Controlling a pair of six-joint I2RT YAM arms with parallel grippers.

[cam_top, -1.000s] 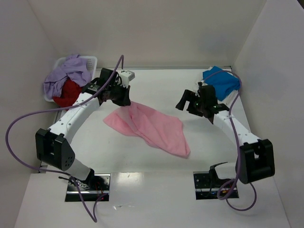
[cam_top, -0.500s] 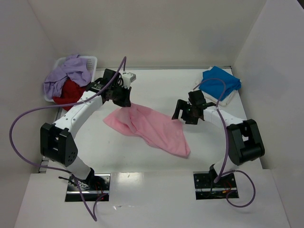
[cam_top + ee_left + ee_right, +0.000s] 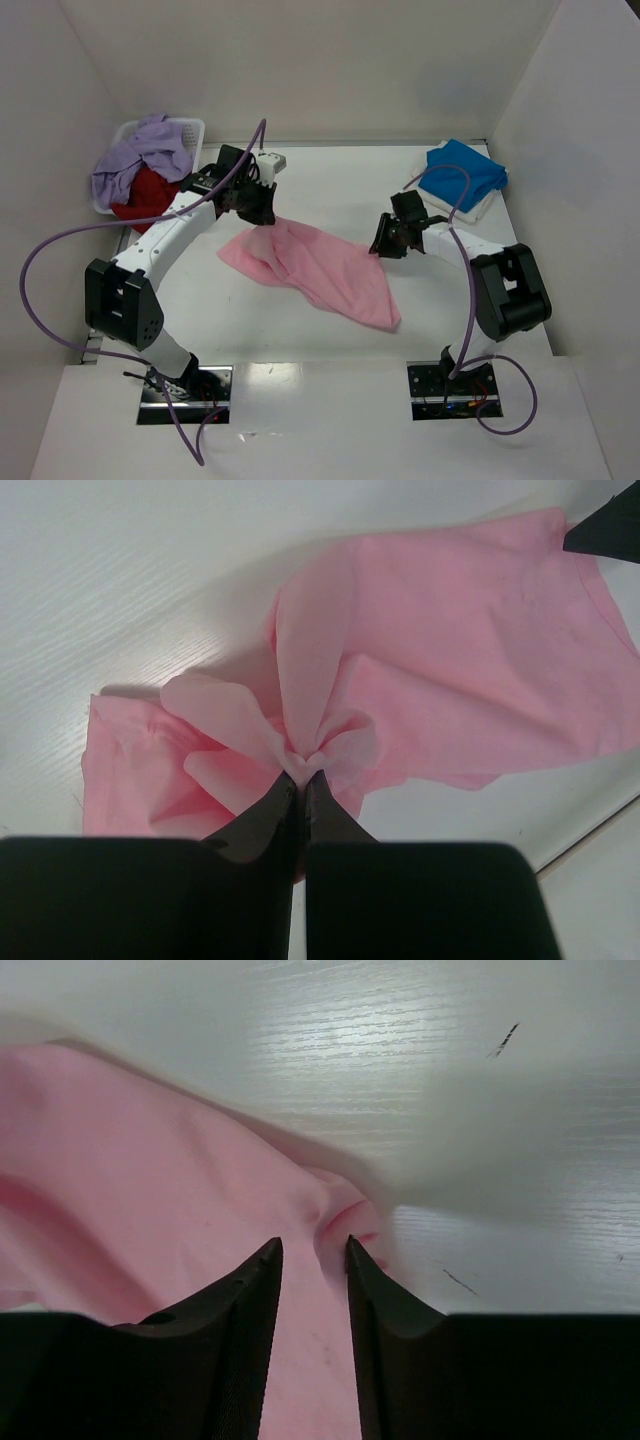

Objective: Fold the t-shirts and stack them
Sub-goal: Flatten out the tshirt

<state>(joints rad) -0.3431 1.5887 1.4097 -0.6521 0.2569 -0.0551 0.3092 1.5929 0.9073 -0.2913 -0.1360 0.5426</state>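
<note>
The pink t-shirt's bunched corner rests against one finger of my open right gripper, so I will close it next to pinch that corner [image 3: 367, 254] before I lift with both grippers.
The light pink t-shirt [image 3: 330, 270] lies crumpled in the middle of the table. My left gripper [image 3: 262, 215] is at its upper left edge, shut on a pinched fold of the pink cloth [image 3: 315, 745], its jaws [image 3: 301, 777] pressed together. My right gripper [image 3: 383, 245] is low over the shirt's right corner. In the right wrist view its fingers [image 3: 313, 1250] stand a little apart, with the pink cloth [image 3: 150, 1190] bunched between them. The blue t-shirt [image 3: 463, 172] lies folded at the back right. The lavender t-shirt [image 3: 140, 155] and the red t-shirt [image 3: 145, 195] are heaped at the back left.
A white perforated basket [image 3: 190, 127] at the back left corner holds the lavender and red heap. White walls close the table at the back and on both sides. Purple cables loop from both arms. A white pad shows under the blue shirt [image 3: 480, 210].
My right arm has swung left and down from near the blue shirt to the pink shirt's right corner, its jaws narrowing from wide. The left gripper has stayed gripping the pink cloth.
</note>
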